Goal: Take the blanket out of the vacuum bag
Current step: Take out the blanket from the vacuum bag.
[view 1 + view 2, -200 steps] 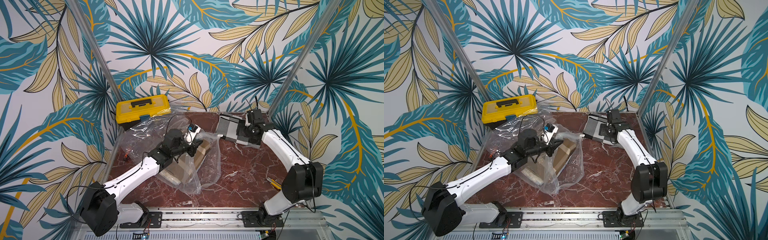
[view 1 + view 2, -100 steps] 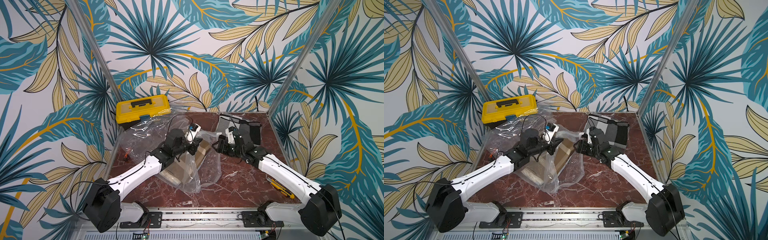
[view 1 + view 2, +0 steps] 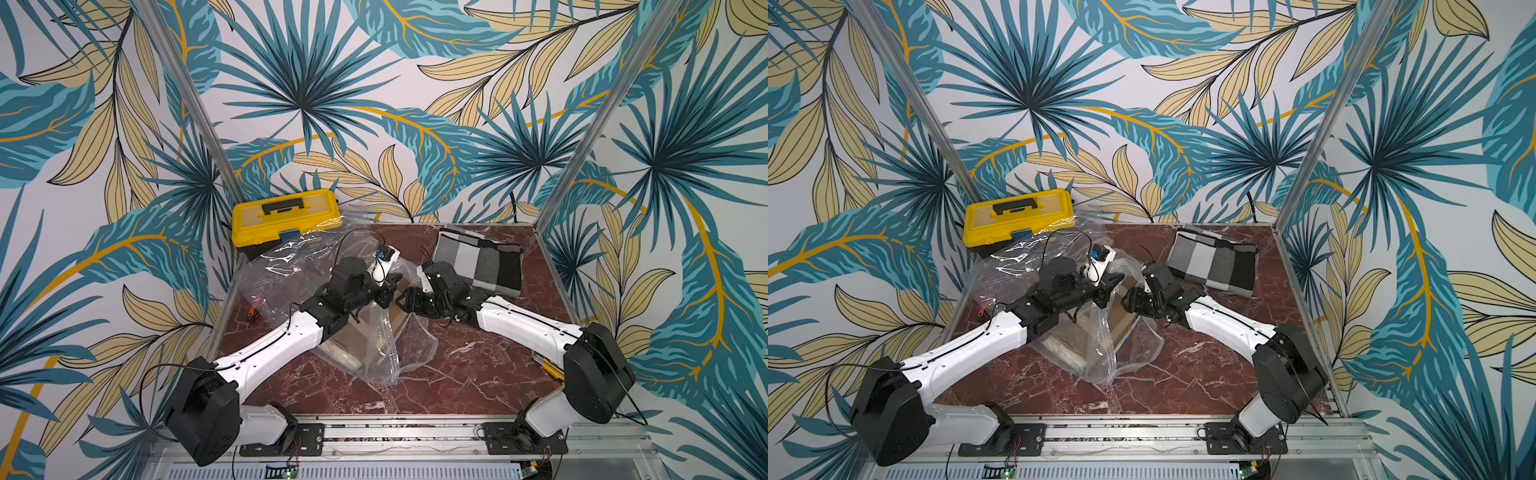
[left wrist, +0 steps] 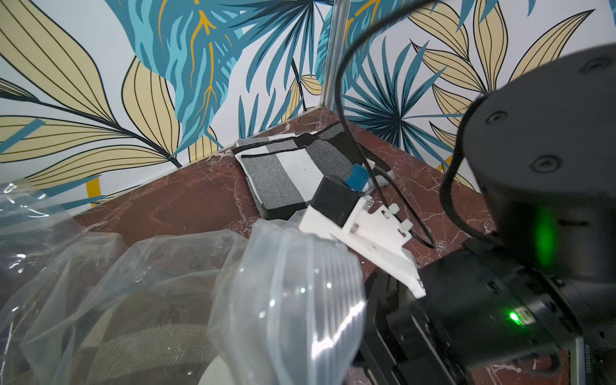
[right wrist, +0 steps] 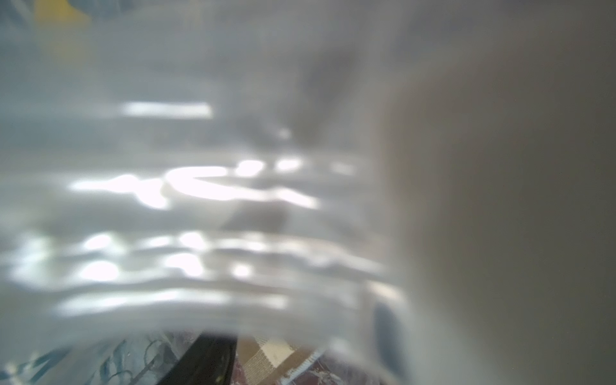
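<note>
My right gripper needs to grab the tan checked blanket next, by its end at the vacuum bag's opening [image 3: 400, 305] [image 5: 272, 358], next to my left gripper.
The vacuum bag [image 3: 291, 270] [image 3: 1013, 270] lies crumpled on the middle and left of the table. A folded tan checked blanket [image 3: 345, 349] [image 3: 1121, 324] shows through its plastic. My left gripper [image 3: 388, 286] [image 3: 1113, 282] is shut on the vacuum bag's raised edge [image 4: 290, 300], which hides its jaws in the left wrist view. My right gripper [image 3: 405, 298] [image 3: 1128, 300] sits right at that raised edge, facing the left gripper. Blurred plastic [image 5: 200, 200] fills most of the right wrist view, with a strip of tan checked fabric [image 5: 266, 360] beyond and a dark right jaw tip showing at the bottom edge.
A folded grey, black and white checked blanket [image 3: 478, 262] [image 3: 1214, 262] [image 4: 290, 173] lies outside the bag at the back right. A yellow toolbox [image 3: 284, 216] [image 3: 1017, 216] stands at the back left corner. An orange-handled tool [image 3: 253, 311] lies by the left edge, a yellow one [image 3: 548, 368] by the right.
The right arm has swung from the grey checked blanket at the back right over to the bag's raised edge. The left arm has kept its hold on the bag.
</note>
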